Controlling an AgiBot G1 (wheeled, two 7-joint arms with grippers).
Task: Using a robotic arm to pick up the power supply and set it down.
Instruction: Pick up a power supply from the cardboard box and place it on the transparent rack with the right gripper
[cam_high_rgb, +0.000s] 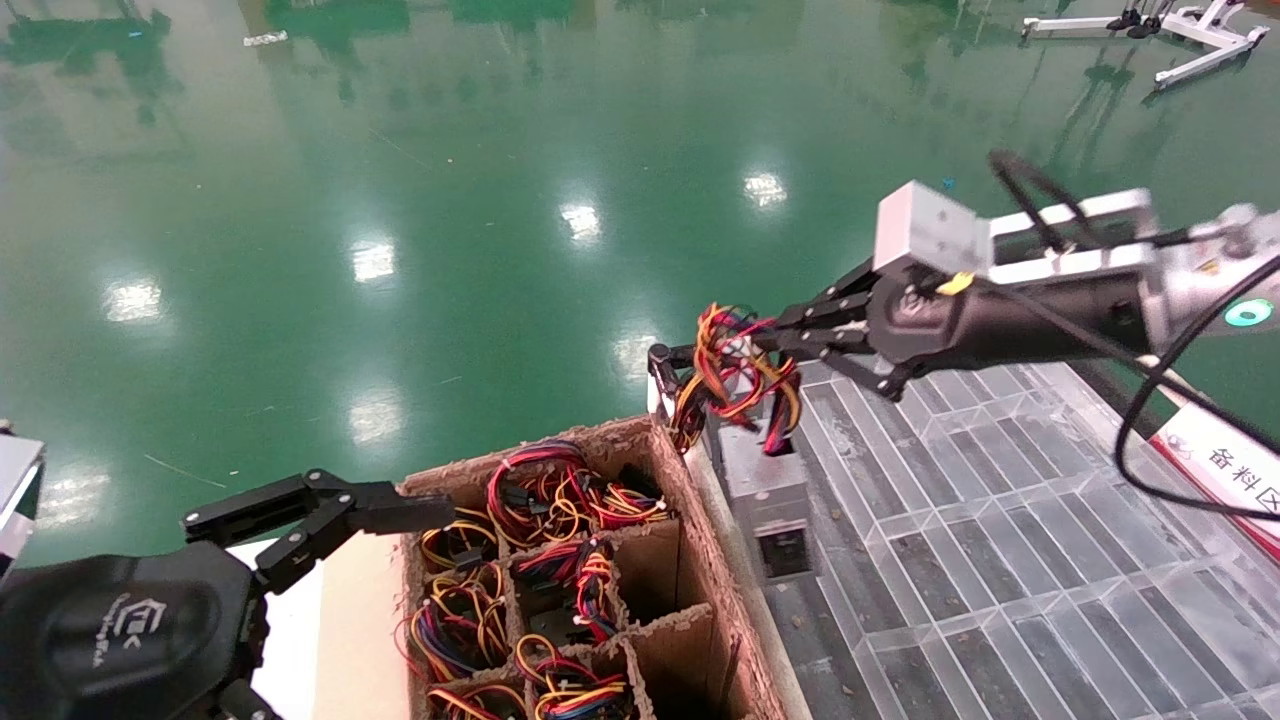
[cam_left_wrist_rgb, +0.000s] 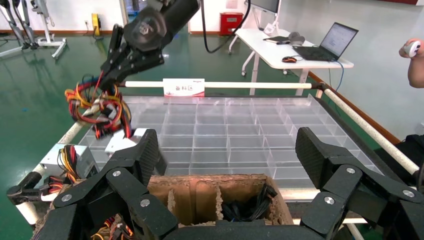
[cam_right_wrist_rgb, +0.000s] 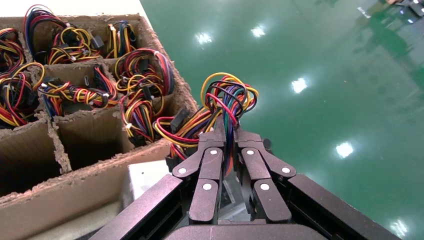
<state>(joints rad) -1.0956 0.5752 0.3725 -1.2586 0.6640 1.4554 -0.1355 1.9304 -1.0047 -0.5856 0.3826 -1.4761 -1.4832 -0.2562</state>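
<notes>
The robot's right gripper should put the power supply down in the clear tray's far corner (cam_high_rgb: 755, 494), close beside the cardboard carton.
My right gripper (cam_high_rgb: 772, 338) is shut on the bunch of red, yellow, orange and black wires (cam_high_rgb: 735, 375) of the power supply. It holds them above the far left corner of the clear tray. The grey metal box (cam_high_rgb: 765, 490) sits below the wires at the tray's edge; I cannot tell if it rests there. In the right wrist view, the right gripper (cam_right_wrist_rgb: 227, 134) pinches the wires (cam_right_wrist_rgb: 227, 97), with the box (cam_right_wrist_rgb: 145, 175) underneath. My left gripper (cam_left_wrist_rgb: 227, 150) is open and holds nothing, low over the cardboard carton; one finger (cam_high_rgb: 400, 512) shows.
The cardboard carton (cam_high_rgb: 690, 520) with divider cells holds several more wire bundles (cam_high_rgb: 560, 500). It stands against the left side of the clear compartment tray (cam_high_rgb: 1000, 520). A red-and-white sign (cam_high_rgb: 1225, 465) lies on the tray's right rail. Green floor lies beyond.
</notes>
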